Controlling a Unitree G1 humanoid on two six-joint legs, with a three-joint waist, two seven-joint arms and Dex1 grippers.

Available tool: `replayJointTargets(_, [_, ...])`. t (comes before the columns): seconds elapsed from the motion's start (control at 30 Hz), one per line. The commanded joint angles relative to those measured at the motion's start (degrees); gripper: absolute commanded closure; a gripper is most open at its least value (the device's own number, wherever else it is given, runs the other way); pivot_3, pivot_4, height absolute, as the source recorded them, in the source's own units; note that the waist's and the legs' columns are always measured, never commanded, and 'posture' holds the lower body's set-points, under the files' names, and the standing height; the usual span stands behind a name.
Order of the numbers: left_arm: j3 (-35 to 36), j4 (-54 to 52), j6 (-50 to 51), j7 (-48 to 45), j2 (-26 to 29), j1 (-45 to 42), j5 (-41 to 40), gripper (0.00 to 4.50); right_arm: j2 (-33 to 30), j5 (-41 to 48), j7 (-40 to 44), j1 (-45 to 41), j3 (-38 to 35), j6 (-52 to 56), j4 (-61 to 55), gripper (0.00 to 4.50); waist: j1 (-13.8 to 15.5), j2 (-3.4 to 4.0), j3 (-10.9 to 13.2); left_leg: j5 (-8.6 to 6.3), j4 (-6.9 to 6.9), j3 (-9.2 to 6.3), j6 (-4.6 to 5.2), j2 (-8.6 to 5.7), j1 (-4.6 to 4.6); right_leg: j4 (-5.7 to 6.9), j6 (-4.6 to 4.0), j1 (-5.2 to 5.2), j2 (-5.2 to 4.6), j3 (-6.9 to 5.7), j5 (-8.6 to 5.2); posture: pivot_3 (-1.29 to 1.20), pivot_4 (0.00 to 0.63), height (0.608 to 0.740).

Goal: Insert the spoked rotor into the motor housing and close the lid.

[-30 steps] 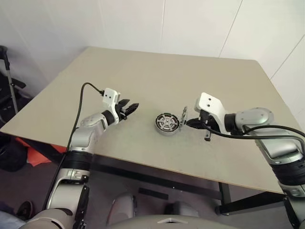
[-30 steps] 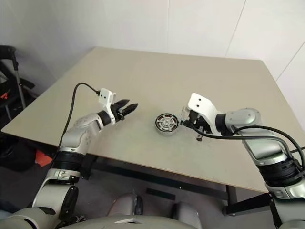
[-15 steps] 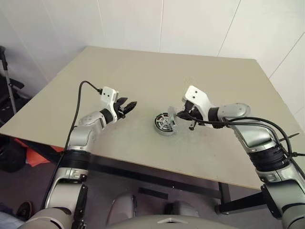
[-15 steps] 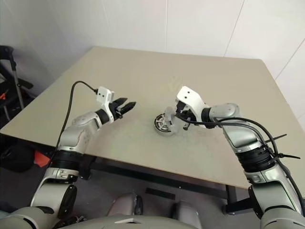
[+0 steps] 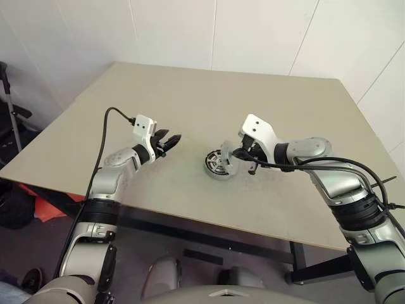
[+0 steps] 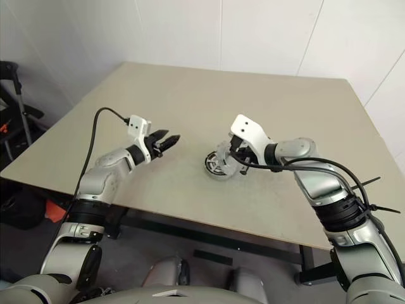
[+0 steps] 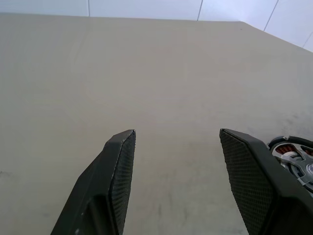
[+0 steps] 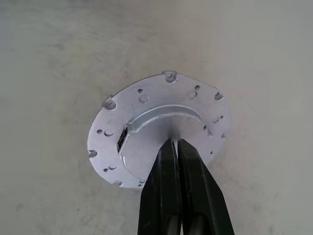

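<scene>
The lid slants over the motor housing's rim, so my right gripper should stay closed to push the lid flat, then open to take the lid's raised middle (image 8: 149,144).
The motor housing (image 5: 217,163), a squat silver ring with copper windings, sits mid-table. The spoked rotor (image 5: 219,163) lies inside it, silvery spokes up. My right gripper (image 5: 236,154) is shut and empty, its fingertips pressing against the face of the lid (image 8: 146,122), a thin grey disc with small holes. The lid (image 5: 230,159) is tilted, over the housing's right rim; whether it touches the rim I cannot tell. My left gripper (image 5: 172,140) hovers open and empty above the table, left of the housing. In the left wrist view its fingers (image 7: 117,166) stand wide apart, with the housing (image 7: 296,154) just past one of them.
The beige table (image 5: 190,95) has bare surface all around the housing. Its front edge (image 5: 209,223) runs close below both arms. A dark stand (image 5: 12,114) and an orange item (image 5: 47,204) are off the table on the left.
My right gripper has pushed the upright lid leftward, tipping it over the housing's right rim. The left arm has stayed still.
</scene>
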Motion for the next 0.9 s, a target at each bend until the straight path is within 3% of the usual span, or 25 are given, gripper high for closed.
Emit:
replayJointTargets(0.03, [0.8, -0.4, -1.3, 0.2, 0.5, -2.1, 0.4, 1.59, 2.6, 0.9, -1.4, -0.2, 0.7, 0.9, -0.6, 4.46, 0.0, 0.00, 0.0, 0.00, 0.00, 0.00, -0.01, 0.00, 0.00, 0.00, 0.00, 0.00, 0.00, 0.00, 0.00, 0.00, 0.000, 0.740])
replayJointTargets(0.43, [1.3, -0.9, -1.1, 0.4, 1.2, -1.8, 0.4, 1.59, 9.0, -1.8, -4.5, -2.7, 3.6, -3.3, 11.3, 4.46, 0.0, 0.00, 0.0, 0.11, 0.00, 0.00, -0.19, -0.01, 0.00, 0.00, 0.00, 0.01, 0.00, 0.00, 0.00, 0.00, 0.000, 0.740])
replayJointTargets(0.7, [1.5, -1.2, -1.1, 0.6, 1.3, -1.7, 0.4, 1.59, 10.0, -2.6, -5.4, -1.2, 4.6, -6.3, 13.9, 4.46, 0.0, -0.01, 0.0, 0.11, 0.00, 0.00, -0.20, 0.00, 0.01, 0.00, 0.00, 0.02, 0.00, 0.00, 0.00, 0.00, 0.000, 0.740])
replayJointTargets(0.9, [1.0, -1.3, -1.1, 0.8, 0.7, -1.6, 0.6, 1.59, 17.0, 4.8, -9.8, -1.9, -7.0, -10.3, 15.8, 4.46, 0.0, -0.01, 0.0, 0.10, -0.02, 0.00, -0.19, 0.00, 0.04, 0.02, 0.00, 0.02, -0.01, 0.00, 0.00, 0.00, 0.000, 0.740])
